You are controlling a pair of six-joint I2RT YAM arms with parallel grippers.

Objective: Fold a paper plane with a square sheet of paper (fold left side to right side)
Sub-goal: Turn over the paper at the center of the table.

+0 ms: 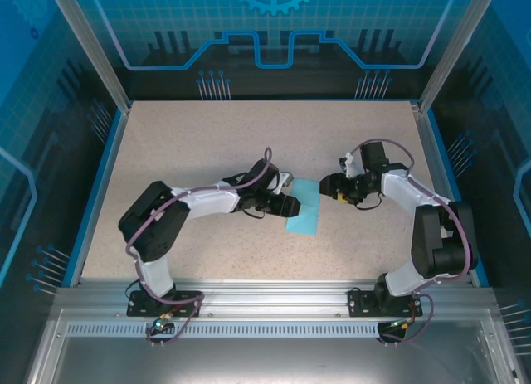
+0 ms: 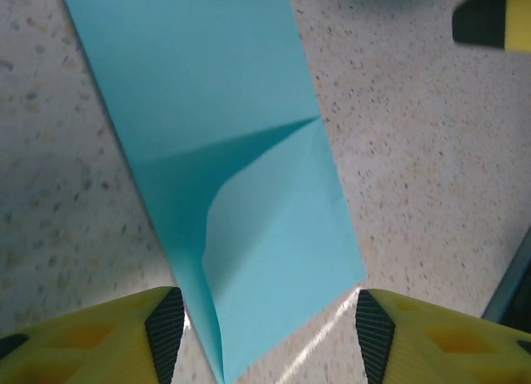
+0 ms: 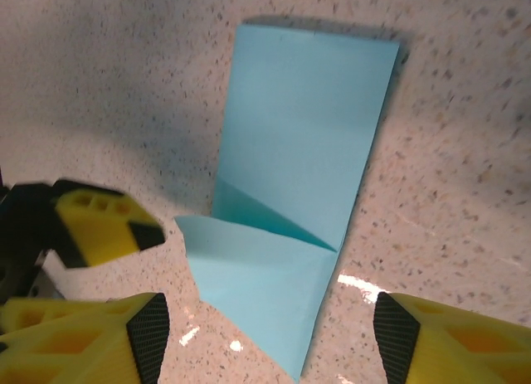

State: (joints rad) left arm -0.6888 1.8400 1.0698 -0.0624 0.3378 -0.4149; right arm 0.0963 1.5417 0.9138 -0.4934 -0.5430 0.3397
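The corner of the raised flap sticks out past the paper's side, so my right gripper will pick up the paper by its opposite edge (image 3: 352, 203) before my left gripper takes that corner.
The square sheet of paper (image 1: 307, 214) lies on the table as a narrow light-blue strip, folded lengthwise. One corner flap (image 3: 257, 276) is turned over at an angle and lifts slightly. My left gripper (image 1: 292, 206) sits at the strip's left edge, open. In the left wrist view the sheet (image 2: 241, 152) runs between the wide-apart fingers (image 2: 166, 334) without touching the pads. My right gripper (image 1: 326, 187) hovers at the strip's far end, open, with nothing between its spread fingertips (image 3: 394, 338). The sheet is in view, still only partly folded.
The speckled tabletop (image 1: 207, 143) is bounded by a blue rim and metal posts. The left gripper's yellow fingertip (image 3: 99, 222) shows close beside the flap in the right wrist view. The right gripper's fingertip (image 2: 494, 19) is visible from the left wrist.
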